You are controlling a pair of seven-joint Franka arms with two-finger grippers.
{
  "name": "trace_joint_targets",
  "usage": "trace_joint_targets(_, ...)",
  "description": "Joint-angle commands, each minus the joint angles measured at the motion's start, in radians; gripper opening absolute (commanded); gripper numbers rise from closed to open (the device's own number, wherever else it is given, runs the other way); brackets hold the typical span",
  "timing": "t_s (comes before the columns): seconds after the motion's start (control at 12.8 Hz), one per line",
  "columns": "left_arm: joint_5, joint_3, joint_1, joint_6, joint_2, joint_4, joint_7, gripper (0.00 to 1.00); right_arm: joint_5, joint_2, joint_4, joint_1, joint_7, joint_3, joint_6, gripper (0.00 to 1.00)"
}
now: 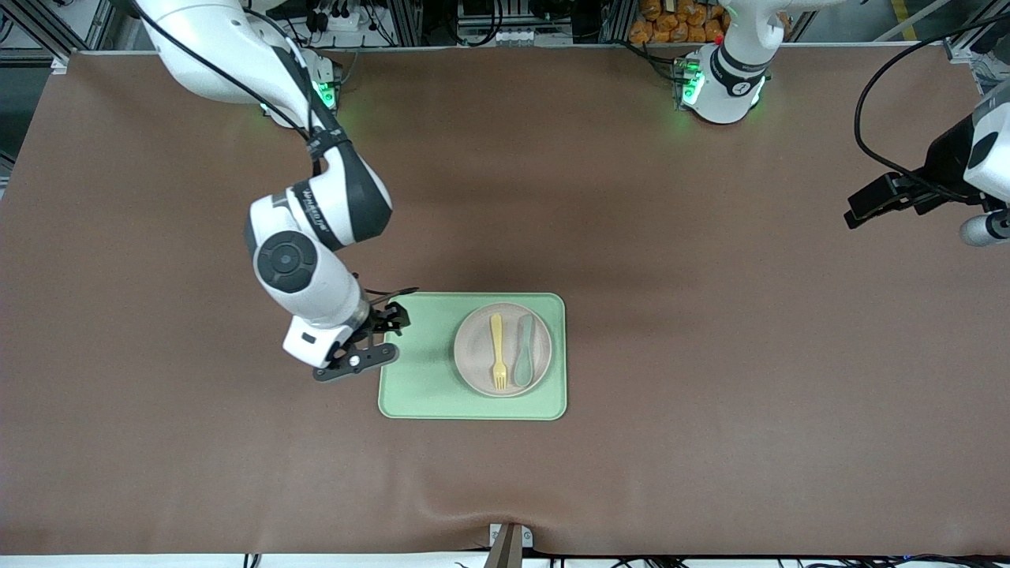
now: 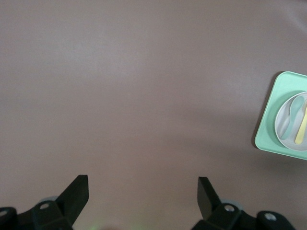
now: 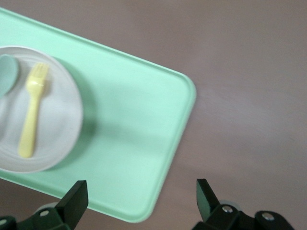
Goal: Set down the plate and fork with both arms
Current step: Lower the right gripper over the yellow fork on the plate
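The pale-yellow fork lies on the plate next to the grey-green spoon, and I will next close my right gripper on the middle [image 1: 497, 338] [image 3: 31, 124] of that fork's handle.
The pale cream-pink plate [image 1: 476, 347] lies on the light-green tray [image 1: 418, 379] near the table's middle. The pale-yellow fork [image 1: 498, 351] lies on the plate beside a grey-green spoon [image 1: 525, 351]. My right gripper [image 1: 377, 339] is open and empty, low over the tray's edge toward the right arm's end. In the right wrist view its open gripper [image 3: 141, 189] hangs over a corner of the tray [image 3: 134, 143], with the plate [image 3: 57, 124] and fork [image 3: 31, 115] a little way off. My left gripper [image 1: 856, 213] waits open over bare table at the left arm's end.
The brown table mat [image 1: 710, 355] spreads around the tray. The left wrist view shows its open gripper [image 2: 143, 184] over bare mat, with the tray [image 2: 268, 134] and fork [image 2: 302, 124] at the view's edge. A black cable [image 1: 868, 118] loops by the left arm.
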Motion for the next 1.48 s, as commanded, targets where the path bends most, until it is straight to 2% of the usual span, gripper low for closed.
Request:
trace_joint_targets(0.0,0.006,-0.007,0.016,0.008,-0.014,-0.014,0.019,1.0,-0.008,0.09,0.061,0.084,-0.006,0.001,0.101,1.0)
trace_joint_targets(0.31,0.003,-0.005,0.028,0.043,0.031,-0.014,0.02,1.0,-0.006,0.198,0.15,0.134,-0.093,0.001,0.16,1.0)
trace_joint_targets(0.55,-0.026,-0.005,0.035,0.054,0.051,-0.014,0.02,1.0,-0.002,0.243,0.153,0.134,-0.093,0.002,0.252,1.0)
trace_joint_targets(0.7,-0.057,-0.005,0.058,0.058,0.051,-0.014,0.022,1.0,0.0,0.26,0.153,0.157,-0.086,0.004,0.261,1.0)
trace_joint_targets(0.94,-0.015,0.0,0.056,0.051,0.048,-0.02,0.025,1.0,0.001,0.282,0.158,0.17,-0.074,0.004,0.281,1.0)
trace_joint_targets(1.09,0.06,-0.008,0.053,0.048,0.046,-0.023,0.026,1.0,0.001,0.286,0.158,0.19,-0.028,0.004,0.284,1.0)
trace_joint_targets(1.4,0.063,-0.01,0.048,0.034,0.051,-0.024,0.028,1.0,0.001,0.298,0.156,0.2,0.003,0.004,0.287,1.0)
